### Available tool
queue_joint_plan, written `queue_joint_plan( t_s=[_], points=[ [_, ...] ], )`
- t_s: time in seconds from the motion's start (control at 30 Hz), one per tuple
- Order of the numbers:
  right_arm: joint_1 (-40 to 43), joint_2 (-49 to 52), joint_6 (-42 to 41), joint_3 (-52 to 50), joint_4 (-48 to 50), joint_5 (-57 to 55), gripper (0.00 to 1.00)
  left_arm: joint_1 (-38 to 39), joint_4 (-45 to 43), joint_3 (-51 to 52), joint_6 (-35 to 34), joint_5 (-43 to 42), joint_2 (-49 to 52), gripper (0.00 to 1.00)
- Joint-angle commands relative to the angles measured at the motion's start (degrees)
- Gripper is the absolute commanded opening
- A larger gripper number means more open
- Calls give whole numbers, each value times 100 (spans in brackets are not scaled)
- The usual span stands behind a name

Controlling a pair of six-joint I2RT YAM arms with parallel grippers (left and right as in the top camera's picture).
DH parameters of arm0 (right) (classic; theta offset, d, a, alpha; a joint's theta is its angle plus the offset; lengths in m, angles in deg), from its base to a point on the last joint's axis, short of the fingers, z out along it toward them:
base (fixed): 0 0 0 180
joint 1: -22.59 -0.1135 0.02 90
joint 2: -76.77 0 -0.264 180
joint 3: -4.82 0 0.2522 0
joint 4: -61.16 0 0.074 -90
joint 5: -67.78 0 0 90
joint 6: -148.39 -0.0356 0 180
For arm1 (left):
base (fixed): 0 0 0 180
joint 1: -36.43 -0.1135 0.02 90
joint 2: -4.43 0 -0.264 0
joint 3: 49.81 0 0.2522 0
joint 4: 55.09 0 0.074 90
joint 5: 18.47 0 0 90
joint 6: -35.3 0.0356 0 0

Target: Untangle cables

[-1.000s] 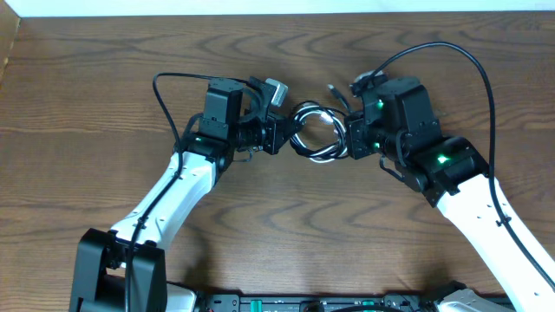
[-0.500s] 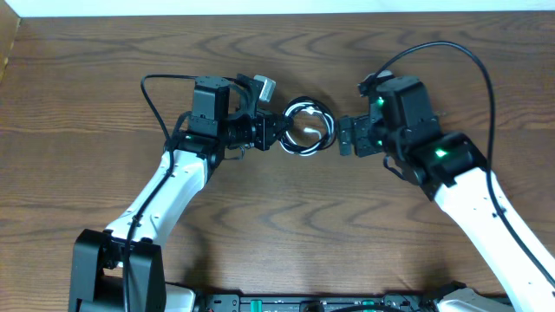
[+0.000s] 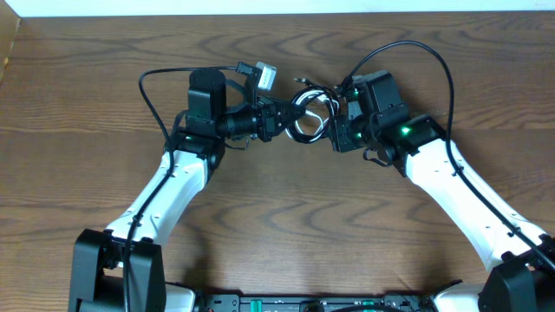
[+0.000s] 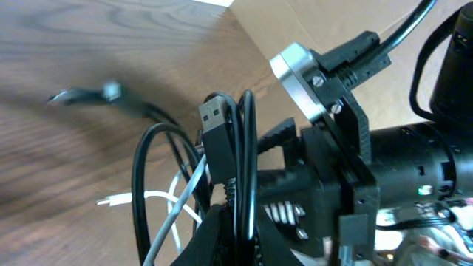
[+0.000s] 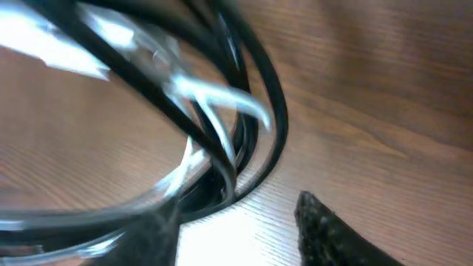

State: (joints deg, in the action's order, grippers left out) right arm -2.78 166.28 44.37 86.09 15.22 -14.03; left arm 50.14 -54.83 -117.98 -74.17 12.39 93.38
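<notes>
The robot's left gripper pinches several parts of the cables together beside the USB plug, so the right gripper needs to take the coil (image 3: 327, 108) before the left gripper opens for a fresh hold.
The cables (image 3: 310, 117) are a small coil of black and white cords, held up between the two arms at the table's far middle. My left gripper (image 3: 282, 121) is shut on the coil's left side. In the left wrist view its fingers (image 4: 236, 222) pinch black strands (image 4: 244, 148) beside a black USB plug (image 4: 214, 122), and a white cord (image 4: 148, 199) hangs behind. My right gripper (image 3: 334, 130) is open at the coil's right side. In the right wrist view its fingers (image 5: 235, 207) are spread, and the blurred coil (image 5: 222, 140) lies close in front, near the left finger.
The wooden table (image 3: 277, 225) extends around both arms. Its far edge (image 3: 277, 14) runs well behind the coil. Thick black robot wires (image 3: 434, 56) arc over the left arm (image 3: 152, 87) and the right arm. The left wrist camera (image 3: 264, 76) juts out beside the coil.
My right gripper drew back from the coil, then moved down and left to its right side again. My left gripper carried the coil a little farther back.
</notes>
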Motion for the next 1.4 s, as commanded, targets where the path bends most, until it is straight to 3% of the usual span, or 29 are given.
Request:
queue_joint_plan(
  t_s=[0.0, 0.07, 0.1, 0.17, 0.37, 0.4, 0.5, 0.73, 1.0, 1.37],
  points=[
    [15, 52, -33, 63, 50, -232, 29, 7, -39, -7, -149, -341, -2, 8],
    [15, 52, -33, 63, 70, -356, 27, 7, -39, -7, -190, -343, -2, 7],
    [15, 52, -31, 63, 90, -354, 34, 7, -39, -7, -214, -341, -2, 8],
    [15, 52, -33, 63, 142, -354, 67, 7, -37, -7, -234, -345, -2, 8],
    [20, 52, -33, 63, 654, -361, 82, 11, -39, -7, -492, -348, -2, 8],
    [20, 52, -33, 63, 756, -361, 73, 11, -39, -7, -487, -348, -2, 8],
    [20, 52, -66, 63, 922, -417, 1, 11, -37, -7, -487, -345, -2, 8],
    [22, 48, -146, 63, 789, -911, 1, -7, -37, -7, -417, -319, -2, 8],
    [328, -4, -1143, 63, -306, -2846, 1, -278, -33, -7, -267, -323, -2, 8],
    [588, -4, -1204, 63, -586, -2490, 1, -608, 149, -4, -267, -326, -2, 8]
  ],
)
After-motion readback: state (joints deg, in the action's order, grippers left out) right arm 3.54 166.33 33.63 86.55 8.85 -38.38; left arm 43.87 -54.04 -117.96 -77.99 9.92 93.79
